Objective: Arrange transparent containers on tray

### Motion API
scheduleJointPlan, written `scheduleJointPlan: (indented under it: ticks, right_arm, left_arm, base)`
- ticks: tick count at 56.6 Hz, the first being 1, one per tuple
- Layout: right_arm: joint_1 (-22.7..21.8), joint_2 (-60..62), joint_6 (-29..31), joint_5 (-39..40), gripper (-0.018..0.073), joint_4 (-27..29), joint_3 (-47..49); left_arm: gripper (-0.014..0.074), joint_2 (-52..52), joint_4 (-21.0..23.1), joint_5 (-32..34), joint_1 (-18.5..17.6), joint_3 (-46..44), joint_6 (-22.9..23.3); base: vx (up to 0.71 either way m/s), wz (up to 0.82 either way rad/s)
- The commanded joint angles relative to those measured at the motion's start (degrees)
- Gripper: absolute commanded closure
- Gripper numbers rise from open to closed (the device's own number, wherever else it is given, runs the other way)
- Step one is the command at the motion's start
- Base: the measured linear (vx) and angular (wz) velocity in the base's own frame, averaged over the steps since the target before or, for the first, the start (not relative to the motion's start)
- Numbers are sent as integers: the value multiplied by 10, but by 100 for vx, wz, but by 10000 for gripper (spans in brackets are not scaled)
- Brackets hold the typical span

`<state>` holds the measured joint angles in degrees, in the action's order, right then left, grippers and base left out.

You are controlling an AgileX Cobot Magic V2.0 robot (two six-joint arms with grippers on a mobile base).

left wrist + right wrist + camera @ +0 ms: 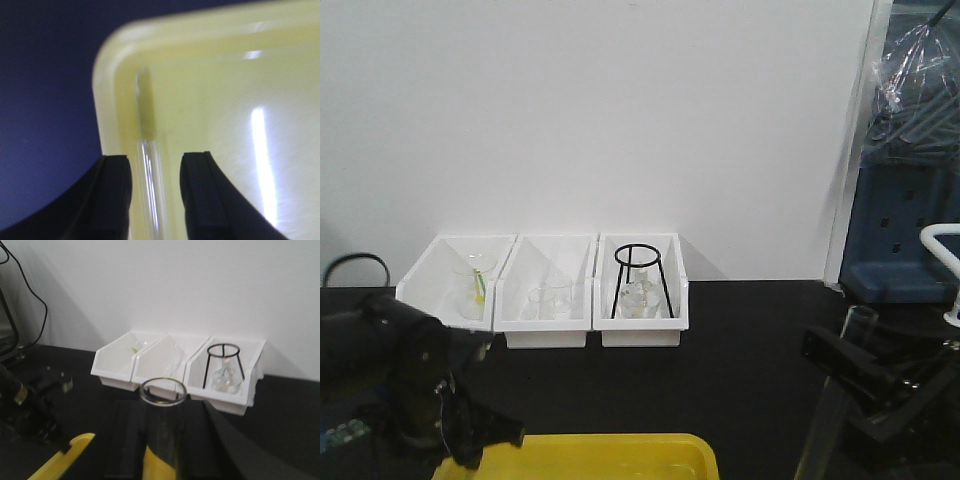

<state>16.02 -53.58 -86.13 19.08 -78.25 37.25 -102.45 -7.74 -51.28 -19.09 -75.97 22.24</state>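
My right gripper needs to set the test tube in the yellow tray (527,470) beside the tube under my left gripper.
The yellow tray (240,65) fills the left wrist view. One clear test tube (150,185) lies inside it along the left rim. My left gripper (156,161) is open and straddles that tube, with a gap on each side. A second test tube (163,440) stands upright, its rim (163,391) towards the camera, and my right gripper (162,412) is shut on it. In the front view this tube (835,395) rises at the lower right, off the right end of the tray (620,455).
Three white bins (545,290) stand against the back wall. The right one holds a black wire tripod (641,280) over a flask; the other two hold beakers. My left arm (410,380) sits over the tray's left end. Blue equipment (900,230) stands at the right.
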Motion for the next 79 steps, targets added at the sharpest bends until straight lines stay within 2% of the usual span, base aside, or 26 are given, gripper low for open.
scheduleJointPlan:
  ticks: [1,6,15,21,40,53,63,79]
  right_arm:
    - [0,-36,-41,57,571,12,25]
    - [0,-81,-75,102,571,10,39]
    - [0,-167,-138,154,571,10,76]
    - [0,-233,-167,185,571,6,98]
    - [0,-418,-178,223,571,-8,139]
    - [0,-517,-217,275,571,-52,207]
    - [0,-569,-251,289,571,-95,248]
    - [0,-602,-271,278,559,-99,256]
  left_arm:
    - [216,80,-7,32,-4,-47,0]
    - [216,121,-6,35,-5,-80,-5]
    - [216,184,-6,41,-9,-130,-40]
    - [216,222,-5,46,-9,-147,-41]
    - [216,252,-6,39,-9,-148,-41]
    - [216,252,-6,27,-9,-148,-44]
    - [216,252,-5,28,-9,-148,-43]
    - [216,252,-1,28,-9,-148,-43]
  base:
    - [0,0]
    - [0,0]
    - [0,0]
    - [0,0]
    - [0,0]
    - [0,0]
    - [0,0]
    - [0,0]
